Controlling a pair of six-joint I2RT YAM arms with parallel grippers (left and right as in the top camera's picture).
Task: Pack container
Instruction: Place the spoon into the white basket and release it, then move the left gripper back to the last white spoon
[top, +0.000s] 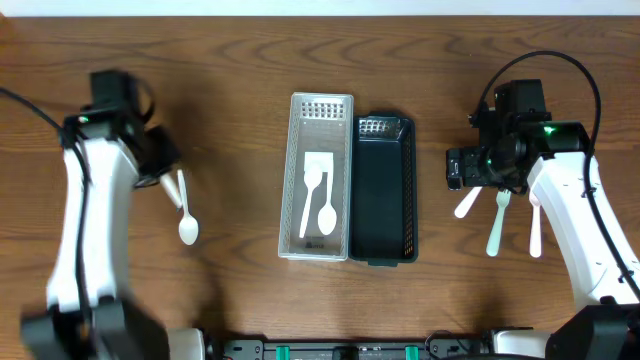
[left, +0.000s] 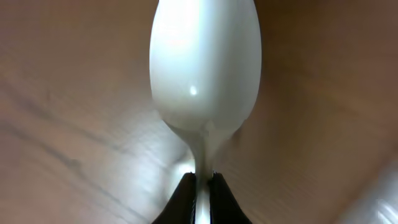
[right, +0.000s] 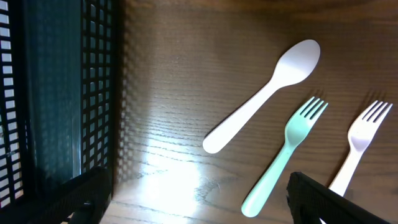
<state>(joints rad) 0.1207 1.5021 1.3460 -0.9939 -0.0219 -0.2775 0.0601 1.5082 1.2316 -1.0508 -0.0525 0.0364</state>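
The robot's left gripper needs to release the white spoon among the white utensils in the white basket (top: 319, 202).
A white basket (top: 296, 180) holding two white utensils (top: 318, 200) stands mid-table, with a dark basket (top: 382, 190) touching its right side. My left gripper (top: 168, 178) is shut on the handle of a white spoon (top: 187, 220), whose bowl fills the left wrist view (left: 205, 62); the jaws (left: 201, 186) pinch its neck. My right gripper (top: 462, 168) is open above the table, between the dark basket (right: 56, 93) and a white spoon (right: 264, 96), a mint fork (right: 283, 155) and a white fork (right: 357, 143).
The three loose utensils lie on the wood to the right of the dark basket (top: 495, 215). Cables run from both arms at the table's left and right sides.
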